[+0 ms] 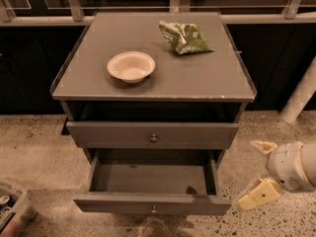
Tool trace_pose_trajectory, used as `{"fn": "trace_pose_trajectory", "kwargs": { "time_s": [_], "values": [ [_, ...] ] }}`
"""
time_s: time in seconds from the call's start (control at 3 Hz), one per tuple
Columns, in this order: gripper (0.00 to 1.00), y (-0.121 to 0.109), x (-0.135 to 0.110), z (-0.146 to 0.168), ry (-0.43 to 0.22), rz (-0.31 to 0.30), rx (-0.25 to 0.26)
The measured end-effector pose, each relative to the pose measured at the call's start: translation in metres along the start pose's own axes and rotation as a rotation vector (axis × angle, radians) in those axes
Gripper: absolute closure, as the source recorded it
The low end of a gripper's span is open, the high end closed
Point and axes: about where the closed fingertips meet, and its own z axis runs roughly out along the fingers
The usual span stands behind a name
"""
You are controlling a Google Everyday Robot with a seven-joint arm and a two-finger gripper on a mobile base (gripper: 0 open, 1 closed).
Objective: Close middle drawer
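The nearest end of the middle drawer's front [225,207] will take the push, so my gripper needs to go there next and push it in.
The middle drawer [153,204] is a grey drawer pulled far out of the cabinet. Its inside is empty and a small round knob [153,210] sits at the centre of its front. The uppermost drawer front [153,135] above it stands out only a little. The lowest drawer is hidden under the open one. My gripper [258,172] hangs low at the right, just beyond the front right corner of the middle drawer and apart from it. Its cream fingers [257,195] are spread and hold nothing.
On the cabinet top [207,78] stand a white bowl [131,66] and a green snack bag [184,37]. A bin with cans [11,209] sits on the speckled floor at the lower left. A white post [301,95] leans at the right. Dark cupboards and a railing stand behind.
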Motion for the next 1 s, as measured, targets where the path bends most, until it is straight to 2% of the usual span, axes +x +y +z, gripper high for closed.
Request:
{"fn": "trace_pose_trajectory", "kwargs": {
  "time_s": [0.33,0.67,1.0],
  "values": [
    [0.00,0.001,0.009,0.015,-0.063,0.004,-0.044],
    [0.00,0.004,0.007,0.014,-0.059,-0.002,-0.036],
    [0.00,0.013,0.036,0.032,-0.077,0.045,-0.019]
  ]
}}
